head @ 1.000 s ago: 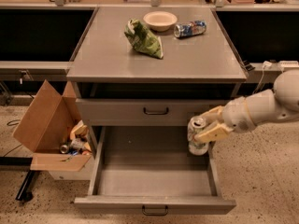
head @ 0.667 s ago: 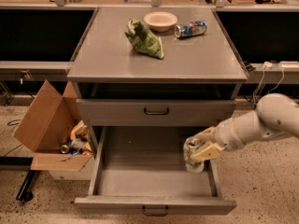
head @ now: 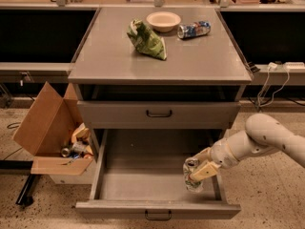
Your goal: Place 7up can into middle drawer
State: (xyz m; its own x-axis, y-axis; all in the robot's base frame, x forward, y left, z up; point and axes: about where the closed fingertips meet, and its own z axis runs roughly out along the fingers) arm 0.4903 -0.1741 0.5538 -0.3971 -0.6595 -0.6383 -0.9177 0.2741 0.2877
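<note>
Next, I should lower the 7up can, still held well above the open drawer's bottom, and only then let it go from my gripper on the middle drawer's grey bottom, near the drawer's front edge (head: 172, 187) behind the handle.
The 7up can (head: 191, 176), whitish-silver and dented, is held over the open middle drawer (head: 143, 175) at its right front part, still well above the grey floor. My gripper (head: 199, 168) reaches in from the right, with cream fingers (head: 204, 171) closed around the can. The white arm (head: 259, 140) comes in from the right over the drawer's right wall. The drawer is pulled out fully, and its black loop handle (head: 157, 217) shows at the front edge.
The upper drawer front (head: 158, 113) is closed. On the cabinet top lie a green chip bag (head: 147, 39), a white bowl (head: 163, 20) and a blue-and-silver can (head: 194, 29). An open cardboard box (head: 52, 132) with trash stands to the left of the drawer.
My gripper has carried the can down and to the left, from above the drawer's right edge to over the drawer's right front part.
</note>
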